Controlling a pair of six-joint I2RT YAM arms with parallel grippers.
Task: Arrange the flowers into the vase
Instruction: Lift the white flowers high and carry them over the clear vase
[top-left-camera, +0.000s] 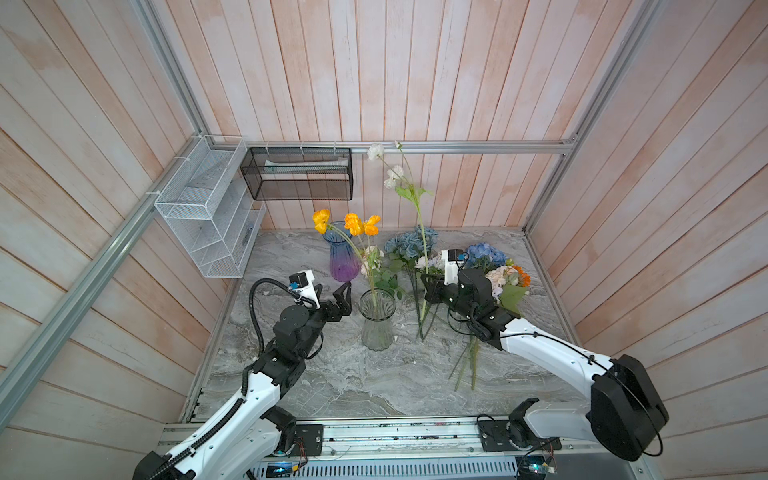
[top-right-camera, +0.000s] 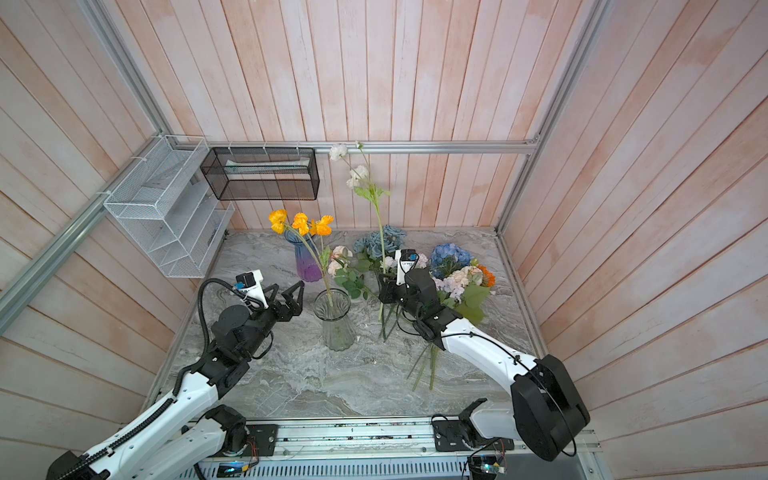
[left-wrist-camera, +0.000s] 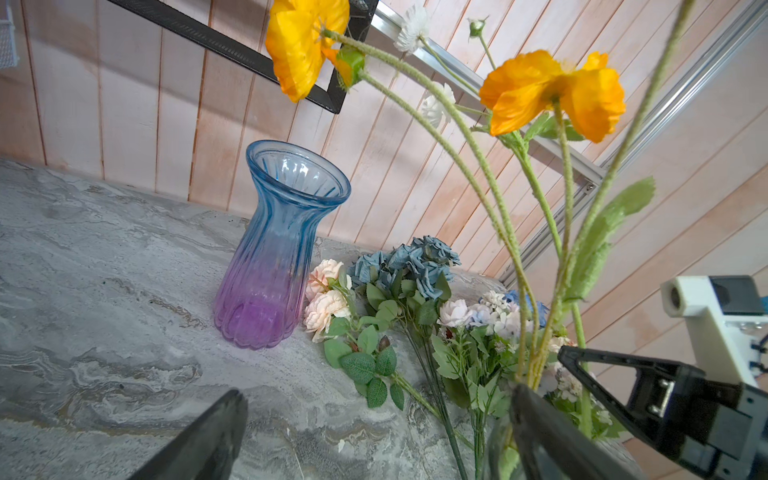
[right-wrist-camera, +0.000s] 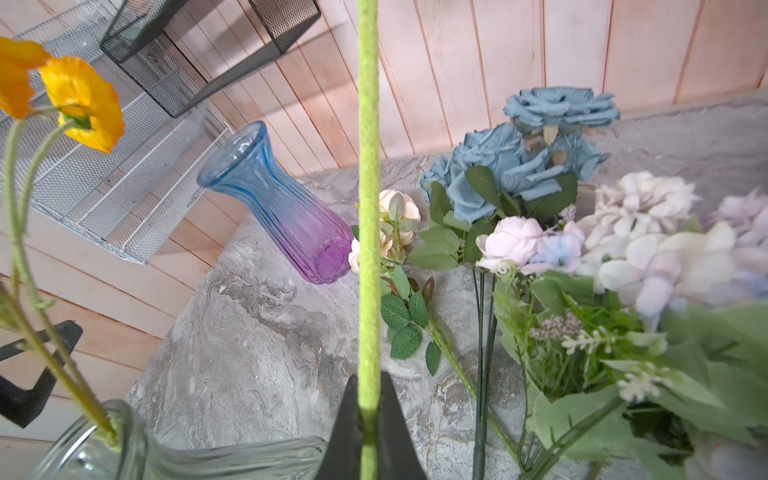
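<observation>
Next, my left gripper closes on the green stem (left-wrist-camera: 534, 177) just below the leaves of the white poppy spray, higher up than where my right gripper holds it.
A clear glass vase (top-left-camera: 376, 320) stands mid-table with orange poppies (top-left-camera: 353, 222) in it. My right gripper (top-left-camera: 428, 286) is shut on the long green stem (right-wrist-camera: 368, 208) of a white poppy spray (top-left-camera: 394, 172). It holds the spray nearly upright, just right of the vase. My left gripper (top-left-camera: 332, 286) hangs open and empty to the left of the vase's rim (left-wrist-camera: 498, 440). Dusty-blue roses (top-left-camera: 409, 243), peach roses (top-left-camera: 372, 255), blue hydrangea (top-left-camera: 484, 253) and a mixed bunch (top-left-camera: 509, 276) lie on the marble behind and under the right arm.
A blue-to-purple glass vase (top-left-camera: 344, 257) stands empty behind the left gripper. A white wire basket (top-left-camera: 208, 208) and a black mesh basket (top-left-camera: 297, 172) hang on the back-left walls. Loose stems (top-left-camera: 467, 365) lie on the table under the right forearm.
</observation>
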